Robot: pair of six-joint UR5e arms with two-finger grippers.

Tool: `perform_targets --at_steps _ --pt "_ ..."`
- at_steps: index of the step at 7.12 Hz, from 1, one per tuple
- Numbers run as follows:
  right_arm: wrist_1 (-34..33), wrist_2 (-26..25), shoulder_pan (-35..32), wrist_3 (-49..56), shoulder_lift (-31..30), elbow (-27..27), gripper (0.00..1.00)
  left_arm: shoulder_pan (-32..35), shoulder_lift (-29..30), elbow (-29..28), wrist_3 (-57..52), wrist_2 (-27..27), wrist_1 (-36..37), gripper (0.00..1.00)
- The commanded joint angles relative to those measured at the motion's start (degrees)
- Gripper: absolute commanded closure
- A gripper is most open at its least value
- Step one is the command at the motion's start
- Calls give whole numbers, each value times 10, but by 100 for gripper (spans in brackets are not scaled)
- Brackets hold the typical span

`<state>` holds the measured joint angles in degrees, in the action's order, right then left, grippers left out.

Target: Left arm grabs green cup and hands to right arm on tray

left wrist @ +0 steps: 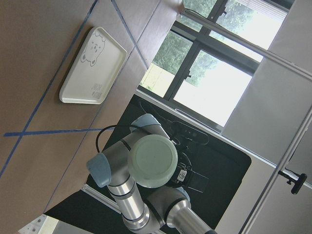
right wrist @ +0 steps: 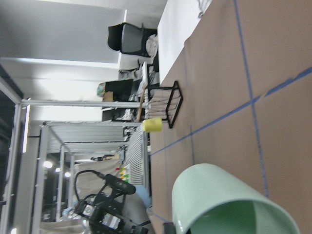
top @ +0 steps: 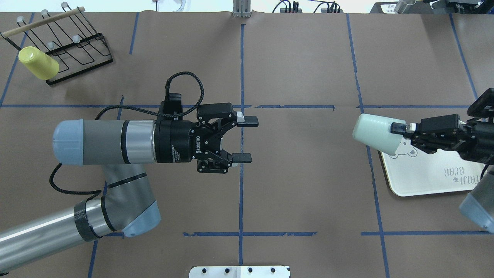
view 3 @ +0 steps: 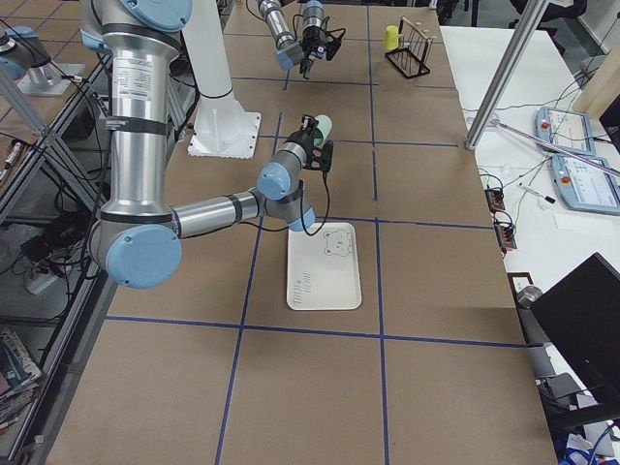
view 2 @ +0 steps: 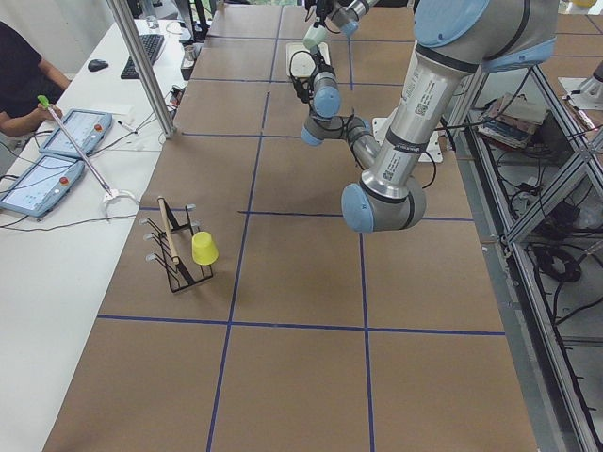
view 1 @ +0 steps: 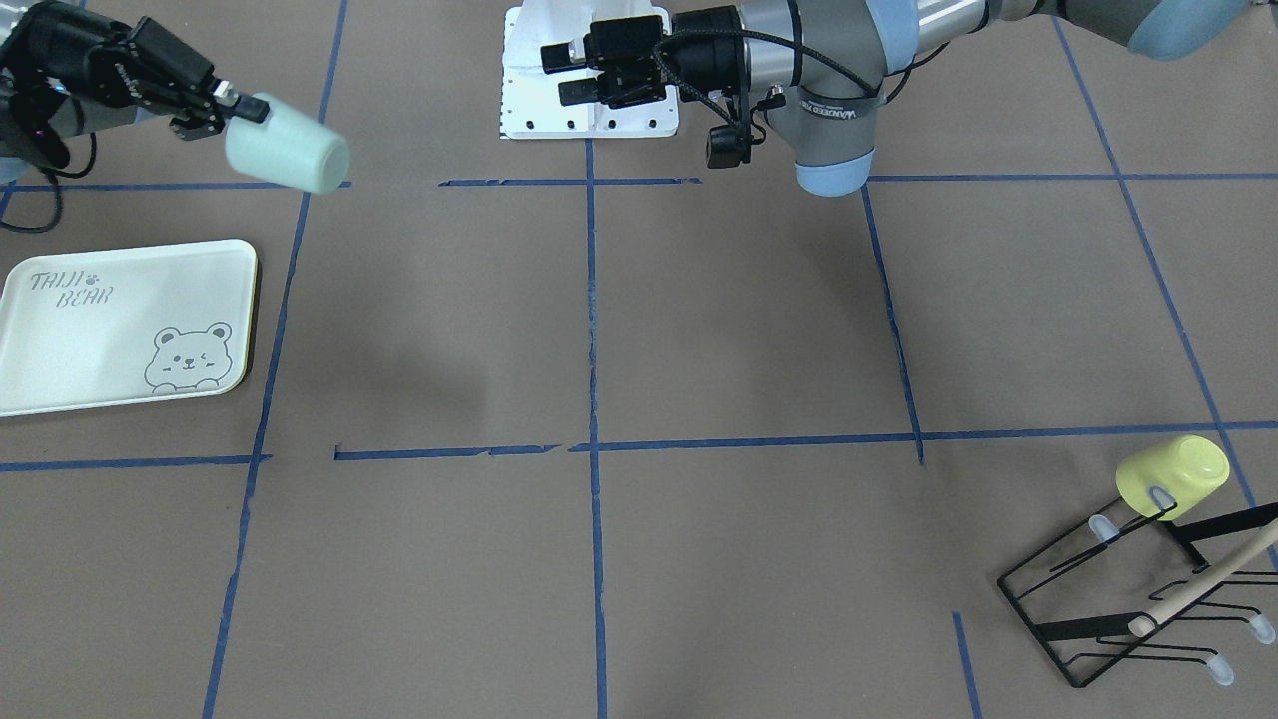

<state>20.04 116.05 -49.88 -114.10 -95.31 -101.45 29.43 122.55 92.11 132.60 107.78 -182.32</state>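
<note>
Next, my right gripper sets the green cup down on the tray (view 1: pixel 101 320) between the lettering and the bear drawing.
My right gripper (top: pixel 399 133) is shut on the rim of the pale mint-green cup (top: pixel 375 133) and holds it sideways in the air, base towards the table's middle, over the far left corner of the tray (top: pixel 424 177). In the front view the cup (view 1: pixel 290 152) hangs from the right gripper (view 1: pixel 248 108), above and beyond the bear tray (view 1: pixel 90 340). My left gripper (top: pixel 247 139) is open and empty near the table's centre, facing the cup across a wide gap. The left wrist view shows the cup's base (left wrist: pixel 152 161); the right wrist view shows its wall (right wrist: pixel 219 200).
A yellow cup (top: pixel 38 63) hangs on a black wire rack (top: pixel 73 42) with a wooden bar at the far left corner. A white mounting plate (view 1: pixel 589 110) lies at the robot's base. Blue tape lines cross the brown table.
</note>
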Motion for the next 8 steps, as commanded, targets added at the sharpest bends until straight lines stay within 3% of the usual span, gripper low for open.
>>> perform_targets --at_steps 1,3,6,8 --pt "-158 128 -138 100 -9 -1 99 48 -11 3 -36 2 96 0" --pt "-275 139 -173 263 -56 -2 99 118 -48 60 -169 98 251 0" --pt "-451 138 -154 406 -84 -5 100 185 -98 111 -355 96 460 0" --pt "-560 139 -129 503 -89 -11 100 203 -115 164 -459 68 628 0"
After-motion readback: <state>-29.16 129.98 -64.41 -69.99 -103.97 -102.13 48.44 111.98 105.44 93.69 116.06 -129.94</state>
